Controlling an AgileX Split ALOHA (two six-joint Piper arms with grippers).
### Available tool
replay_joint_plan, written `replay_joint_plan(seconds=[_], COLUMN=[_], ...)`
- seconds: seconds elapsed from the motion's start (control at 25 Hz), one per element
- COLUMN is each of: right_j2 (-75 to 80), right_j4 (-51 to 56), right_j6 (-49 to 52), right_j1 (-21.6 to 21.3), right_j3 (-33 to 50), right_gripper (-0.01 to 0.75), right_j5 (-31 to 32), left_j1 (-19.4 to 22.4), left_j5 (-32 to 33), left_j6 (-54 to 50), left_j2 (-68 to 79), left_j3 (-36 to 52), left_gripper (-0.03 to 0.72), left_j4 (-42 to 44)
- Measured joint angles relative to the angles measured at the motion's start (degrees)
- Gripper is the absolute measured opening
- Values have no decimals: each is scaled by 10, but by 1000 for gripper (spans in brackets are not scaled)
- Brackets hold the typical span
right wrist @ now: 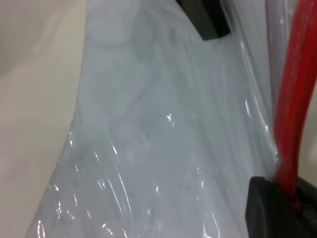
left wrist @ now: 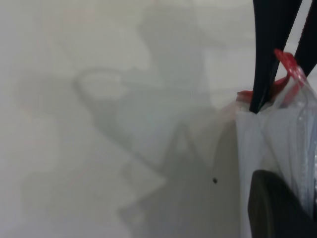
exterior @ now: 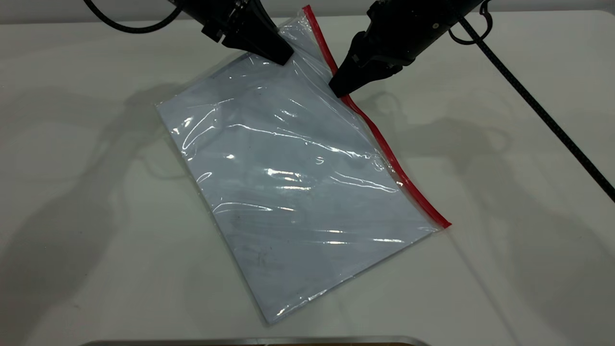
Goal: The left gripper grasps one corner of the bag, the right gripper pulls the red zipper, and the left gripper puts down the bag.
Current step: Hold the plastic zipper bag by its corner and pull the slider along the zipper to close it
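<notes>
Next, my right gripper lets go of the red zipper's slider at the end of the zipper, by the bag's corner farthest along the zipper from my left gripper.
The bag [exterior: 298, 192] lies slanted on the white table, with its far corner lifted. My left gripper [exterior: 282, 56] is shut on that raised corner. The red zipper [exterior: 384, 144] runs along the bag's right long edge. My right gripper [exterior: 339, 89] is shut on the red zipper near its far end, close beside the left gripper. In the left wrist view my own gripper [left wrist: 285, 198] holds the bag [left wrist: 267, 139], and the right gripper's fingers [left wrist: 267, 59] pinch the red zipper [left wrist: 287, 64]. In the right wrist view the red zipper [right wrist: 292, 99] runs into my gripper [right wrist: 297, 198].
The white table [exterior: 96, 192] surrounds the bag. A braided black cable [exterior: 543, 115] crosses the far right. A metal edge [exterior: 250, 341] shows at the table's near side.
</notes>
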Motion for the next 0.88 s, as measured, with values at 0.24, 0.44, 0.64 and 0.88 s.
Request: replay_joint_plan(seconds=[0.24,0.44,0.64,0.88], right_j2=[1,2,13,13], right_j4=[-9,-47,-114,-183], right_j6=[10,19,44,100], right_j1=[-1,-2,-8,-8], right_j3=[0,1,7,7], right_gripper=[59,62,62,64], right_j5=[1,0,11,49], left_j1=[9,21,42,45], left_j5=[0,0,0,0], left_j6=[-12,-13,-15,-15], left_j2=[0,0,-3,-7], left_j3=[0,0,-1,-1], left_gripper=[51,51,51,51], left_j4=[-8,-14,-21,-6])
